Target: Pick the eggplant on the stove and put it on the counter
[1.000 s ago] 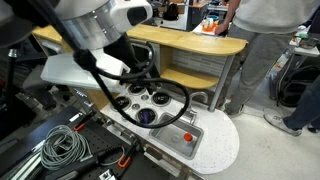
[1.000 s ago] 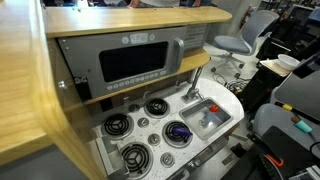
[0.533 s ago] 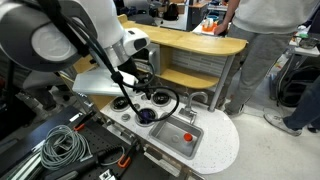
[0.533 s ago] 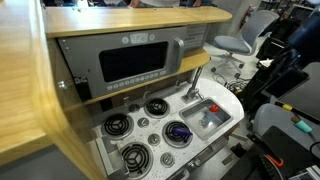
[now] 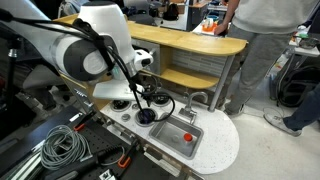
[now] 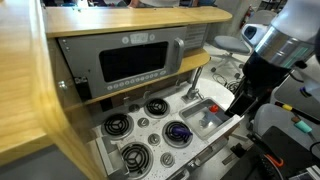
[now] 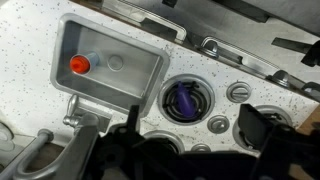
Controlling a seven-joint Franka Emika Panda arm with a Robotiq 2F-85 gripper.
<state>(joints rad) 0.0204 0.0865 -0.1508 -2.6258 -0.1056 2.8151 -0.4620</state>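
Note:
My gripper is set to close on the thick end of the eggplant [image 5: 147, 115] [image 7: 187, 111], which is lying on the black burner ring next to the sink.
The eggplant [image 7: 185, 98] is small and dark purple. It lies on a black burner ring of the light grey stove [image 6: 157, 143], next to the sink. It shows in both exterior views [image 5: 147, 116] [image 6: 178, 131]. My gripper [image 7: 195, 140] hangs above the stove with its two dark fingers spread apart and nothing between them. It also shows in both exterior views [image 5: 149, 96] [image 6: 237, 105], well above the eggplant and not touching it. The white speckled counter [image 5: 222, 152] with its rounded end lies beyond the sink.
A grey sink basin [image 7: 110, 55] with a faucet [image 6: 193, 84] holds a small red object [image 7: 78, 64]. A toy microwave [image 6: 135, 62] stands behind the stove. A tan wooden table [image 5: 190, 42], a person [image 5: 265, 40] and floor cables [image 5: 60, 145] surround the kitchen.
My arm has swung in and lowered over the toy kitchen, and now enters the exterior view from the right. The eggplant has not moved.

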